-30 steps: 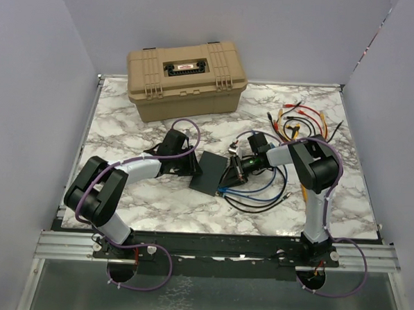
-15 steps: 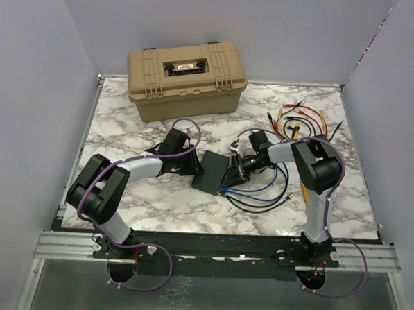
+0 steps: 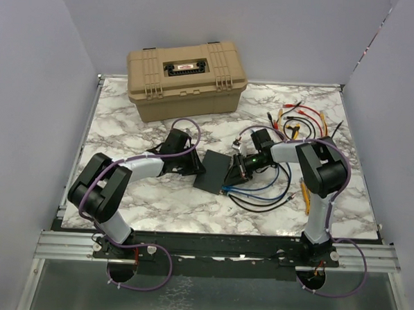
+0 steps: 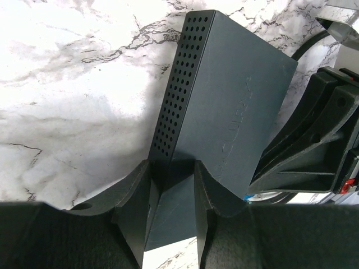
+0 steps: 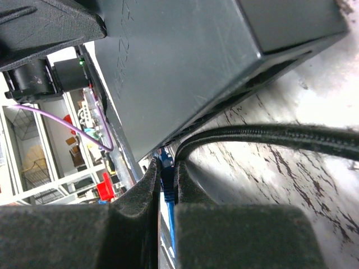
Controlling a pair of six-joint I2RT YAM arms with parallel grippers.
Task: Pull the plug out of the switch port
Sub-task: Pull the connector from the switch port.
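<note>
The blue plug is pinched by my right gripper close against the switch's edge, so that gripper should open, back away and grab the blue cable (image 5: 171, 217) behind the plug.
The switch (image 3: 216, 171) is a flat black box lying mid-table; it also fills the left wrist view (image 4: 224, 106) and the right wrist view (image 5: 190, 61). My left gripper (image 3: 194, 166) (image 4: 171, 185) is shut on the switch's left end, one finger on each face. My right gripper (image 3: 238, 175) (image 5: 166, 171) is shut on the blue plug (image 5: 167, 175), right at the switch's port edge. Whether the plug's tip sits inside the port is hidden by the fingers. The plug's blue cable (image 3: 257, 187) loops away toward the near right.
A tan toolbox (image 3: 186, 77) stands at the back of the table. Loose red, yellow and black cables (image 3: 299, 121) lie at the back right. Black cable loops (image 3: 270, 203) (image 5: 269, 134) lie beside the right gripper.
The switch and both grippers have shifted slightly to the right and away from the arm bases. The right arm's elbow has swung right. Both grips are unchanged.
</note>
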